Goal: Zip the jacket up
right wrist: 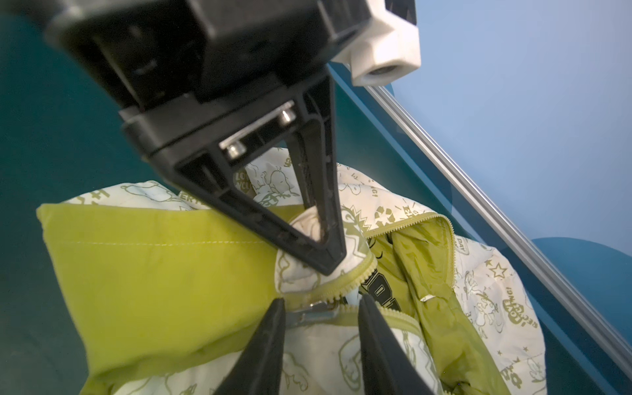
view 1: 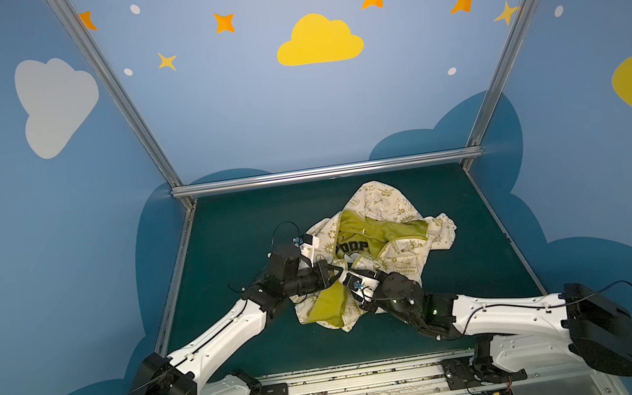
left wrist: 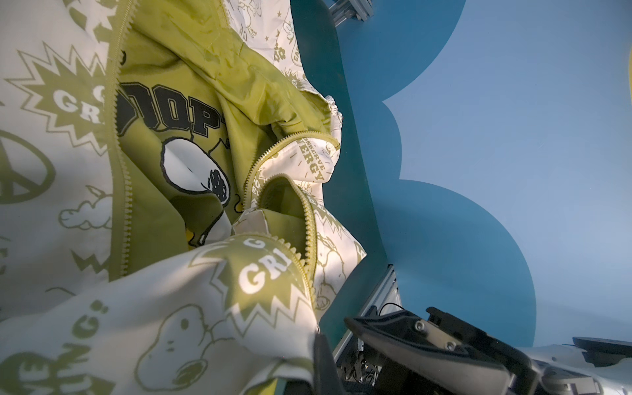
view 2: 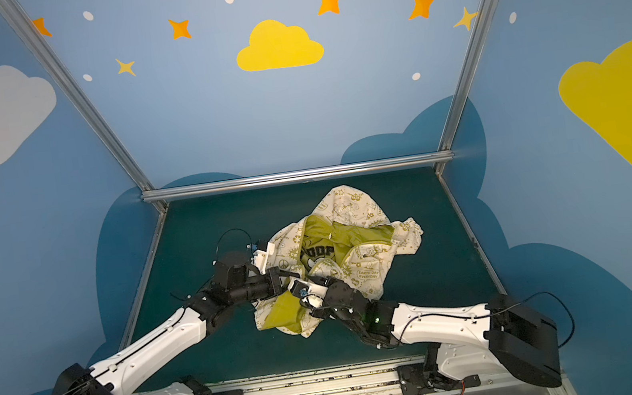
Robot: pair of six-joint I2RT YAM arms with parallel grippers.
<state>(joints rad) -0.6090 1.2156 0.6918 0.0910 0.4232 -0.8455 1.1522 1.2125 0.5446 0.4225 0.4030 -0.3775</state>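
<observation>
Next, I move my right gripper in closer, as the zipper pull lies flat across its open fingers, and pinch the pull near the slider (right wrist: pixel 330 306) before drawing it up.
The jacket (view 1: pixel 387 205) lies crumpled and open on the green mat in both top views (view 2: pixel 349 206), its olive lining and Snoopy print (left wrist: pixel 191 171) facing up. My left gripper (view 1: pixel 333 271) is shut on a fold of cream fabric right beside the zipper teeth, seen close in the right wrist view (right wrist: pixel 326 265) and at the edge of the left wrist view (left wrist: pixel 319 337). My right gripper (right wrist: pixel 321 301) meets it from the opposite side (view 1: pixel 349 278). Its jaws stand apart, one on each side of the metal zipper pull (right wrist: pixel 313 314). The two olive zipper rows (left wrist: pixel 123 191) are spread apart above.
The green mat (view 1: pixel 231 261) is fenced by a metal rail at the back (view 1: pixel 327 171) and slanted rails along both sides (view 1: pixel 174 277). Blue painted walls rise behind them. The arm bases sit on the front rail (view 1: pixel 366 384).
</observation>
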